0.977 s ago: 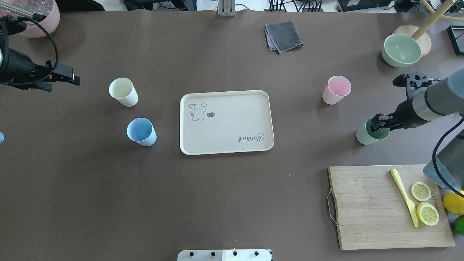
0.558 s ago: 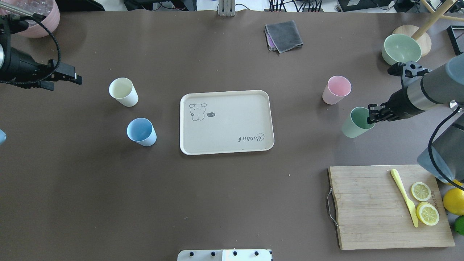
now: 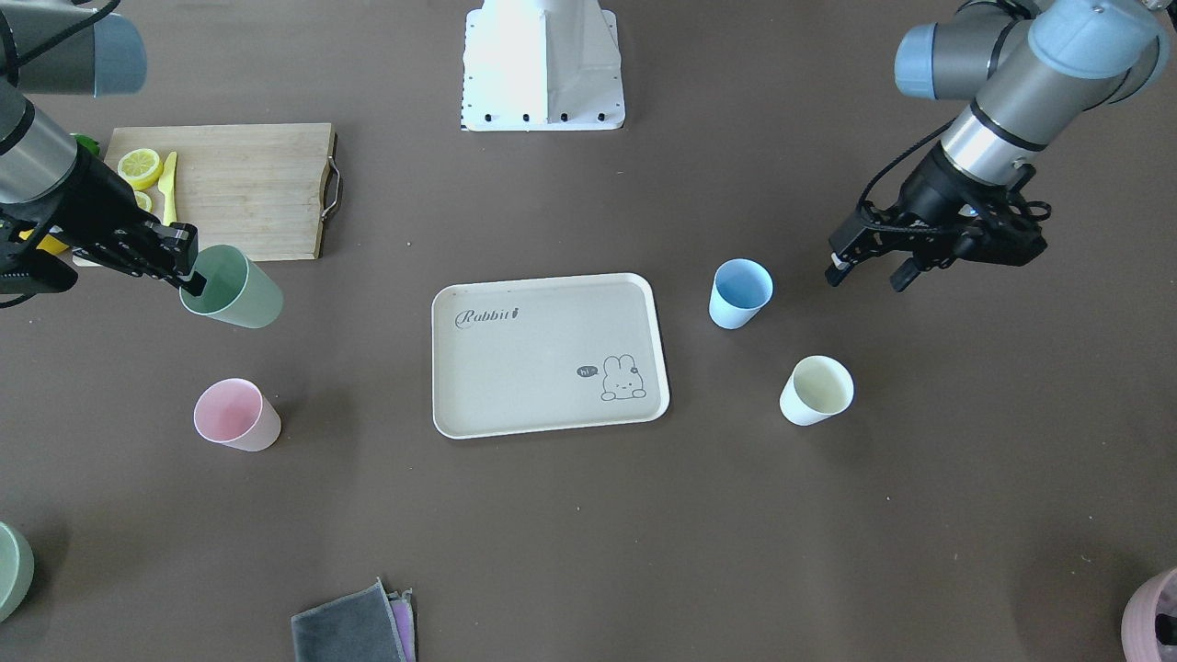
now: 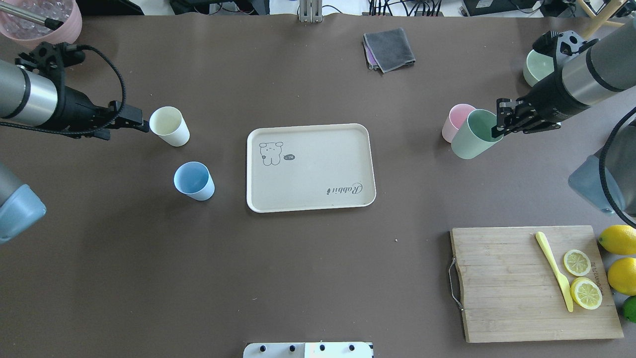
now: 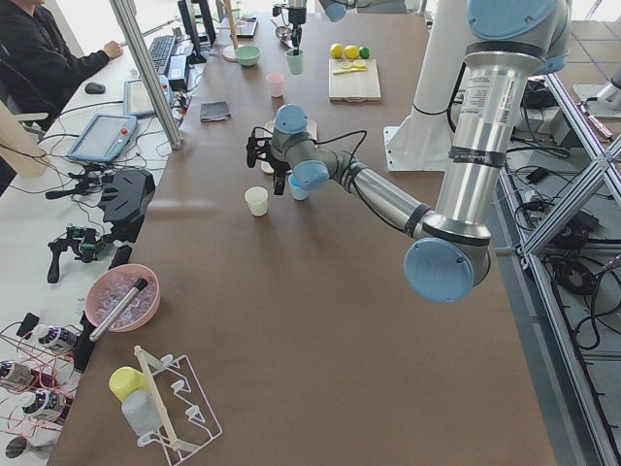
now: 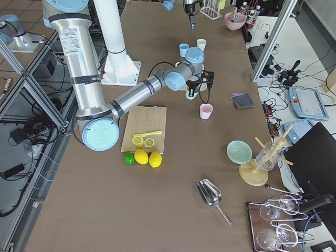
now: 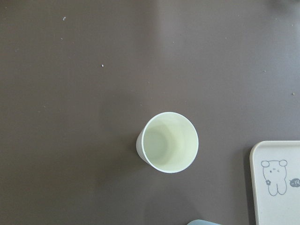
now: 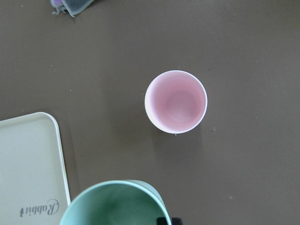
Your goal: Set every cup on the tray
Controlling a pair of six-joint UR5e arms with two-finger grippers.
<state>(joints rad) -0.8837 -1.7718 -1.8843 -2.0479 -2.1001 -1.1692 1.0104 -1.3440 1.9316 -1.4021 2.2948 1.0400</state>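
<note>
Next, the left gripper moves to the light blue cup and closes on its rim's side (image 3: 771,291) farthest from the tray.
The cream tray (image 4: 318,166) printed "Rabbit" lies mid-table with nothing on it. My right gripper (image 4: 499,127) is shut on the rim of the sage green cup (image 4: 471,143) and holds it lifted and tilted, close in front of the pink cup (image 4: 456,119), right of the tray. The front view shows this gripper (image 3: 188,273) and the green cup (image 3: 234,294). The right wrist view shows the pink cup (image 8: 176,101) below. My left gripper (image 4: 124,130) is open, just left of the pale yellow cup (image 4: 170,127). The light blue cup (image 4: 194,180) stands nearby.
A wooden cutting board (image 4: 507,288) with lemon slices and a yellow knife lies front right, with whole lemons (image 4: 618,239) beside it. A grey cloth (image 4: 389,48) lies at the back. A green bowl (image 4: 536,69) is back right and a pink bowl (image 4: 37,22) back left.
My right gripper has lifted the green cup and carried it away from the robot and leftward, up to the pink cup. My left arm has moved right toward the yellow cup.
</note>
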